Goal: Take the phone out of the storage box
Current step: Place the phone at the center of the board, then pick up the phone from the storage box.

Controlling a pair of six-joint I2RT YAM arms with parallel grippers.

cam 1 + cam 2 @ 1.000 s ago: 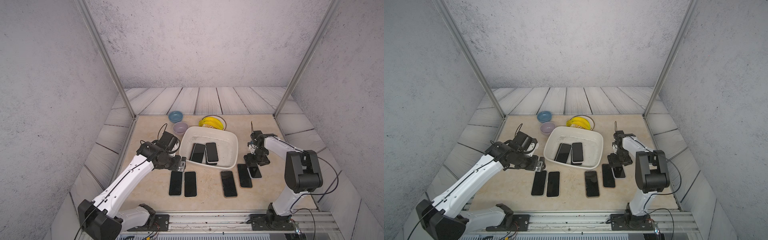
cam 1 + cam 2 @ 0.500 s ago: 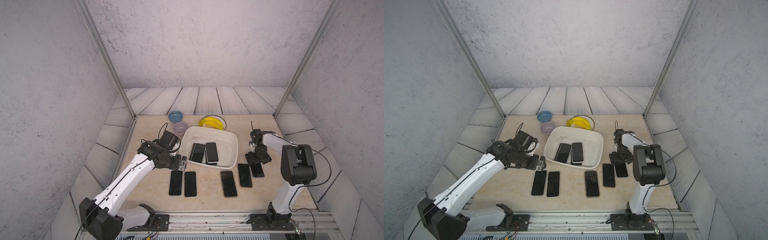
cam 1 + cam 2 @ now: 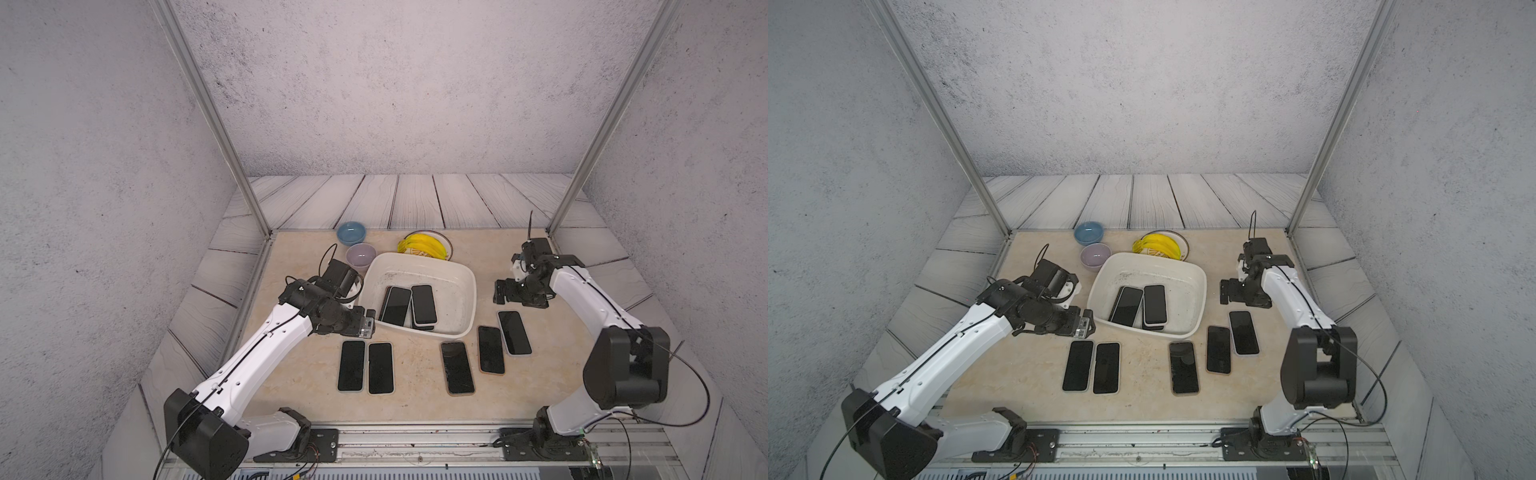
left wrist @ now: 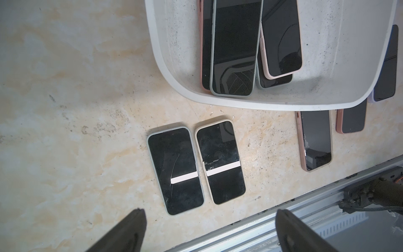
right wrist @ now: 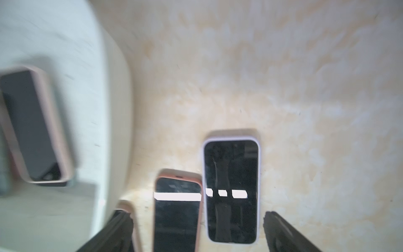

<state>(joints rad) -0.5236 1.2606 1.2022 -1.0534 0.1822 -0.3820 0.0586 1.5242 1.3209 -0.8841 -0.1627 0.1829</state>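
Observation:
Next, my left gripper closes on the grey-cased phone's long side (image 3: 386,306) (image 4: 213,44), the side that faces away from the pink-cased phone in the white storage box.
The white storage box (image 3: 420,258) (image 3: 1158,257) stands mid-table with several dark-screened phones stacked in it. A grey-cased phone (image 3: 397,305) (image 4: 235,48) and a pink-cased phone (image 3: 424,304) (image 4: 281,37) lie on top. My left gripper (image 3: 368,322) (image 4: 210,215) hovers open and empty by the box's near left corner. To the right of the box, my right gripper (image 3: 503,291) (image 5: 197,215) is open and empty above the table. It hangs just beyond the far end of a lilac-cased phone (image 3: 514,332) (image 5: 231,189).
Two phones (image 3: 351,365) (image 3: 380,368) lie side by side front left of the box, and three lie front right. A blue bowl (image 3: 351,232), a lilac bowl (image 3: 360,255) and a plate of bananas (image 3: 424,245) stand behind the box.
My right gripper has opened wider, let go of the lilac-cased phone on the table and drawn back from it. The left arm has hardly moved.

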